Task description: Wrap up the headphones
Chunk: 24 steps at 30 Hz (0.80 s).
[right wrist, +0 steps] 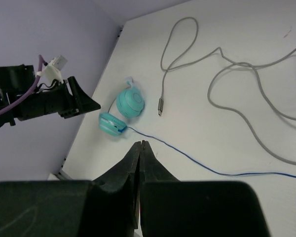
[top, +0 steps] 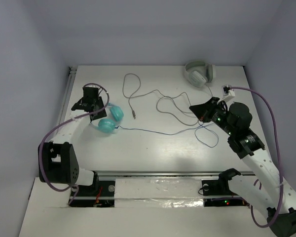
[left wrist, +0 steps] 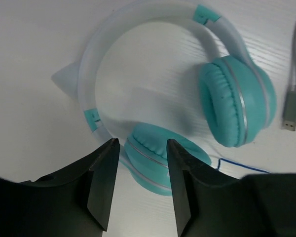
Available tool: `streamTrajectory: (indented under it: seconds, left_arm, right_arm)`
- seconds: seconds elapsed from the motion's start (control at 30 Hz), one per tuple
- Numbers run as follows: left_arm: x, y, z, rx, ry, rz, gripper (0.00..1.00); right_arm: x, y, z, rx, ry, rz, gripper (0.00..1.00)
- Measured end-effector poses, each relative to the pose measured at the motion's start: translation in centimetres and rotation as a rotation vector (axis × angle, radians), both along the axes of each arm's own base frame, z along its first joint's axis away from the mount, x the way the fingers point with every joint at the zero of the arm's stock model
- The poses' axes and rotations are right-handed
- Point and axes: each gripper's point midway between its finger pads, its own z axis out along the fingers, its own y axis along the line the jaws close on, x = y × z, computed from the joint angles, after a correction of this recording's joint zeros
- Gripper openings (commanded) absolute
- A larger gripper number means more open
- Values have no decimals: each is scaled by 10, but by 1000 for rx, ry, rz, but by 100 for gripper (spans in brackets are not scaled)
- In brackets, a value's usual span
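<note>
The left gripper's fingers hang over the near ear cup where the blue cable starts, so it should take the white headband [left wrist: 88, 81] and lift the headphones clear.
The headphones [top: 111, 120] lie flat at the table's left, with two teal ear cups [left wrist: 237, 106] and a white headband [left wrist: 138, 15]. Their thin blue cable [top: 158, 132] runs right across the table from the near cup [right wrist: 112, 124] and is also in the right wrist view as the blue cable [right wrist: 197, 164]. My left gripper [top: 91, 102] hovers over the headband side. It is open, and between its tips [left wrist: 141, 144] shows only the near ear cup below, not touched. My right gripper [top: 195, 109] is at mid-right, above the table and shut [right wrist: 141, 143], with nothing visible between its fingers.
Grey-white headphones [top: 200, 74] sit at the back right. Their long grey cable [top: 138, 94] loops across the table's middle and ends in a USB plug [left wrist: 292, 109] next to the teal cups. The left wall [right wrist: 39, 29] stands just past the left arm.
</note>
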Motion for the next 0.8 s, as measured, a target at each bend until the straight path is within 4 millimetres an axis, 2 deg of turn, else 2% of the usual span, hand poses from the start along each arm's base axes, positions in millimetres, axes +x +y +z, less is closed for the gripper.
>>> streamTrajectory:
  seconds: [0.03,0.07,0.17,0.23,0.3,0.47,0.63,0.8]
  left_arm:
    - [-1,4,-6,10,23,12,43]
    - [-2,7,-11,17,41,24,50]
    - [0,22,-18,27,61,71,58]
    - [7,31,-19,32,64,98,59]
    - [23,38,-16,42,54,114,60]
    - [57,41,-23,60,61,101,60]
    - [69,47,-45,103,118,98,61]
    - [70,52,-61,132,160,96,61]
  right_arm:
    - [0,2,-2,-3,7,7,0]
    - [1,5,-5,-5,13,13,0]
    - [2,10,-9,-10,26,29,0]
    - [0,13,-9,-10,27,40,0]
    - [0,14,-8,-9,24,42,0]
    - [0,14,-8,-11,21,43,0]
    - [0,16,-10,-15,24,47,0]
    - [2,17,-13,-20,35,47,0]
